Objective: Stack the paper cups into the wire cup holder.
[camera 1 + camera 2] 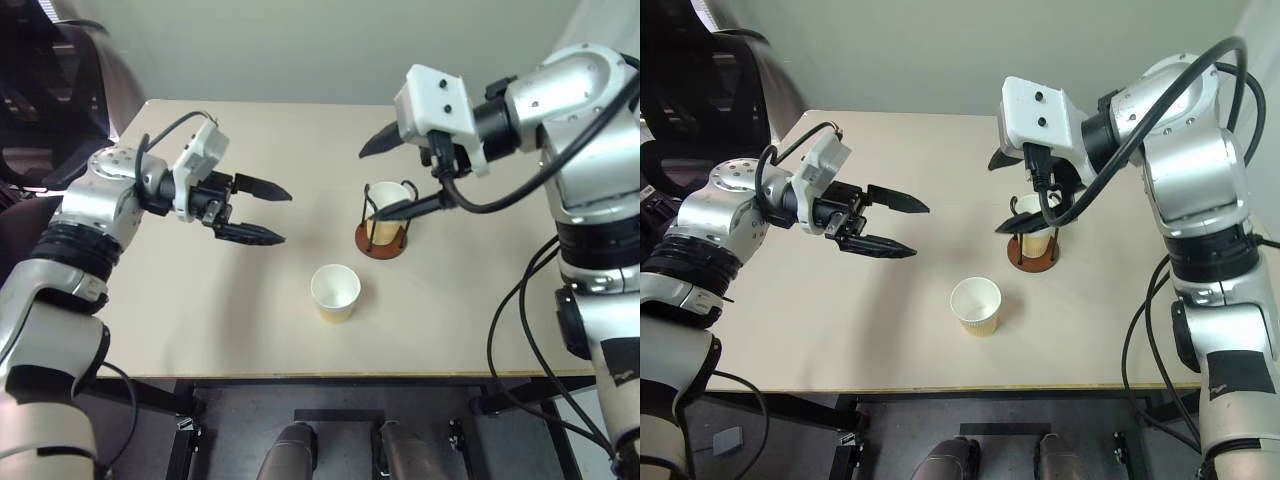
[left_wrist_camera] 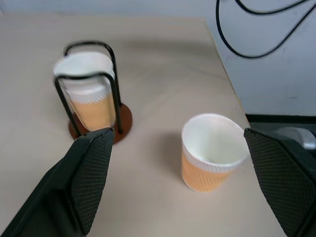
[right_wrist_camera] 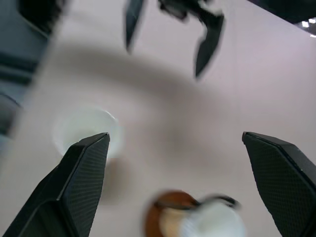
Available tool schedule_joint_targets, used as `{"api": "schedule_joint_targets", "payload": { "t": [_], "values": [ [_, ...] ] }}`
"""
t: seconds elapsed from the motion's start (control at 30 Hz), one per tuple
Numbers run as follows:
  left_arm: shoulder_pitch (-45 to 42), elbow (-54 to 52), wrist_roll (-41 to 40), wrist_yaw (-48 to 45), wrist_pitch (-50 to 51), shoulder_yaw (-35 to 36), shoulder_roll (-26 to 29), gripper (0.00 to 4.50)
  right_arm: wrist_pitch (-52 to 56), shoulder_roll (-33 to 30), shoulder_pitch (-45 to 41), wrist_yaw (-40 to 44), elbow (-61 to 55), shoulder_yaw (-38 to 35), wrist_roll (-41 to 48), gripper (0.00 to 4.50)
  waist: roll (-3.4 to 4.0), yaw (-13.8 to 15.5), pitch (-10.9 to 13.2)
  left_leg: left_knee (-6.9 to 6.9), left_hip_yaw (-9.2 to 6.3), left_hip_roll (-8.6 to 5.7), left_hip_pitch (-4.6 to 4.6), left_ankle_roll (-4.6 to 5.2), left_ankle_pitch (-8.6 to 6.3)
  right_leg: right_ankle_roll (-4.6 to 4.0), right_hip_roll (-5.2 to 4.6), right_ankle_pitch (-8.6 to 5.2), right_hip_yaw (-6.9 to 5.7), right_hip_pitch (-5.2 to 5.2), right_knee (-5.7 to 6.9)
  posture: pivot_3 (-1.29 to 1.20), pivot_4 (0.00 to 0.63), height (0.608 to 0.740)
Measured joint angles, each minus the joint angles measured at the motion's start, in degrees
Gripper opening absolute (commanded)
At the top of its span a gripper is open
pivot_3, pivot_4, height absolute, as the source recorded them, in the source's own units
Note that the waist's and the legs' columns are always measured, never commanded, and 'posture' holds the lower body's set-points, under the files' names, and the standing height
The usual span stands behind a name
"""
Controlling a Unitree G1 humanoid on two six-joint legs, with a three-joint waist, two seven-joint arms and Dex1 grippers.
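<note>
Next, my right gripper grips the loose paper cup's rim [image 1: 355,300] [image 3: 62,152] on the side toward the table's front edge and my right arm.
The wire cup holder [image 1: 381,241], a brown disc with black wire loops, stands right of the table's middle with a paper cup [image 1: 388,203] upright inside it. Another paper cup [image 1: 335,291] stands upright on the table nearer the front edge, a little left of the holder. My right gripper [image 1: 367,185] hangs open just above and beside the holder, with nothing between its fingers. Over the left half of the table my left gripper [image 1: 286,215] is open and empty, pointing toward the holder. The left wrist view shows the holder [image 2: 79,94] and the loose cup [image 2: 212,150] ahead of its fingers.
The beige table [image 1: 200,320] bears nothing else. A dark chair [image 1: 45,90] stands at the far left corner. A plain wall runs behind the table. Black cables [image 1: 520,330] hang beside my right arm.
</note>
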Motion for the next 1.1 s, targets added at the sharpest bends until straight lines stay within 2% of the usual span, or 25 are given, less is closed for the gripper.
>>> {"api": "schedule_joint_targets", "payload": {
  "t": [0.17,0.37,0.93,1.1],
  "values": [
    [-0.3,-0.2,-0.4,0.0,-0.5,-2.8,0.4,4.50,8.9,-3.0,3.0,-2.7,-7.4,0.1,6.2,4.37,0.00,0.2,0.0,-0.01,-0.01,0.00,0.01,0.33,-0.19,0.01,0.00,0.01,-0.01,-0.04,0.11,0.00,0.150,0.740],
    [-1.0,-0.1,-1.5,0.0,-1.3,-3.9,0.5,4.50,4.6,-10.1,6.7,-3.3,-10.1,4.8,7.3,4.37,-0.01,0.2,0.0,0.03,-0.03,-0.01,0.14,0.51,-0.21,0.05,0.01,0.12,0.02,0.06,0.18,0.00,0.150,0.740],
    [-1.2,-2.2,-3.3,0.0,0.2,-4.6,1.0,4.50,-0.6,-11.4,6.1,-5.7,-7.3,6.7,7.9,4.37,-0.01,0.3,0.0,0.02,-0.05,0.02,0.09,0.51,-0.07,0.07,0.05,0.23,0.03,0.03,0.17,0.00,0.150,0.740],
    [-4.4,-3.9,-2.6,0.0,0.8,-6.3,-0.7,4.50,-0.6,-12.7,6.1,-5.8,-7.4,6.7,7.9,4.37,-0.01,0.5,0.0,0.04,-0.05,0.00,0.06,0.51,-0.07,0.09,0.03,0.24,0.03,0.06,0.12,0.00,0.150,0.740]
  ]
}}
